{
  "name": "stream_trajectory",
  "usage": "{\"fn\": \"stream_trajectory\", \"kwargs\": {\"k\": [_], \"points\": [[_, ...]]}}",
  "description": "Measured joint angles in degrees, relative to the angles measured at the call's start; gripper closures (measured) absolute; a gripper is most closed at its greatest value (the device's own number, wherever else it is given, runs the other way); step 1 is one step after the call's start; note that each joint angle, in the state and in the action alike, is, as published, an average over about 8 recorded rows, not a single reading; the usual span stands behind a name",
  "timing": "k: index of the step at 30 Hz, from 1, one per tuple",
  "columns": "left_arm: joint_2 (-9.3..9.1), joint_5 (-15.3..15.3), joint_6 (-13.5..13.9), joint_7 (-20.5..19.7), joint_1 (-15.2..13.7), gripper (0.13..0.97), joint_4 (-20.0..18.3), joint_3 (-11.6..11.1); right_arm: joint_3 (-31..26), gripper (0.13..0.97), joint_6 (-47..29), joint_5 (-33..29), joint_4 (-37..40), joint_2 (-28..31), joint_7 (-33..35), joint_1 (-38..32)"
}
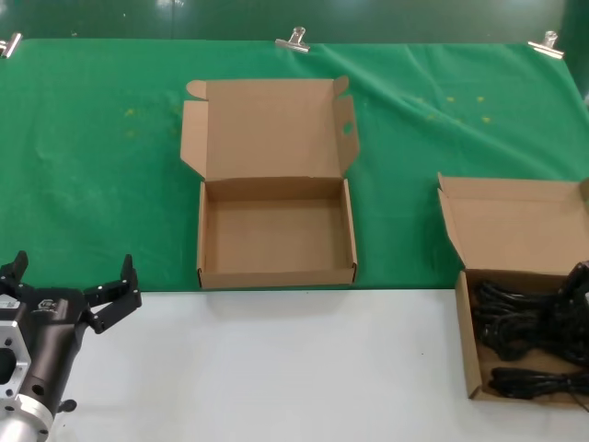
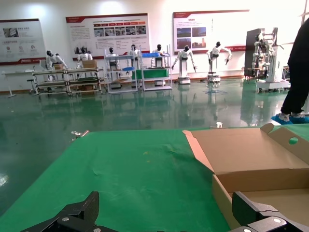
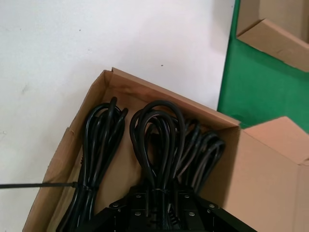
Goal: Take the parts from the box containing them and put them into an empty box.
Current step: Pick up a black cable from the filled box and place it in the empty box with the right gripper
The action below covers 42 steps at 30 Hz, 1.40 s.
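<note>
I will set the middle cord bundle on the middle of the empty box's bottom (image 1: 270,240) with my right gripper.
The empty box (image 1: 276,273) stands open at the table's middle, its lid raised, a small oval hole (image 1: 348,128) in one flap. It shows beside my left gripper (image 2: 166,203) as well, as the empty box (image 2: 251,159). At the right edge sits the box containing them (image 1: 467,350), holding the parts (image 1: 529,322), black looped power cords. Three bundles lie side by side, and my right gripper (image 3: 161,193) is down in that box (image 3: 145,89), shut on the middle bundle (image 3: 157,140). My left gripper (image 1: 74,272) hangs open and empty at the near left.
A green cloth (image 1: 101,166) covers the far half of the table, held by metal clips (image 1: 293,39). The near half is white tabletop (image 1: 294,368). A thin black tie (image 3: 34,185) sticks out from the left cord bundle over the box wall.
</note>
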<state>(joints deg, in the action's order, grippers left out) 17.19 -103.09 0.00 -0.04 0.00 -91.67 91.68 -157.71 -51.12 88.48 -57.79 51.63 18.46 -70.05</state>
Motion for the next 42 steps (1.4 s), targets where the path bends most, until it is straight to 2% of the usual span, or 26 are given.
{"fn": "stream_trajectory", "kwargs": {"k": [11, 18, 25, 32, 42], "points": [[0.00, 0.00, 0.00, 0.00, 0.00, 0.132, 0.00, 0.00, 0.01, 0.858, 0.47, 0.37, -8.99, 3.79, -3.80, -2.38], [0.00, 0.00, 0.00, 0.00, 0.00, 0.132, 0.00, 0.00, 0.02, 0.859, 1.05, -1.06, -13.58, 2.26, -5.57, -4.13], [0.00, 0.00, 0.00, 0.00, 0.00, 0.132, 0.00, 0.00, 0.01, 0.860, 2.89, -3.45, -13.75, -3.58, -3.13, -5.17], [0.00, 0.00, 0.00, 0.00, 0.00, 0.132, 0.00, 0.00, 0.00, 0.860, 7.88, -4.27, -9.20, -11.89, 4.64, -5.12], [0.00, 0.00, 0.00, 0.00, 0.00, 0.132, 0.00, 0.00, 0.01, 0.861, 16.09, 2.26, 0.49, -23.09, 17.71, -5.04]]}}
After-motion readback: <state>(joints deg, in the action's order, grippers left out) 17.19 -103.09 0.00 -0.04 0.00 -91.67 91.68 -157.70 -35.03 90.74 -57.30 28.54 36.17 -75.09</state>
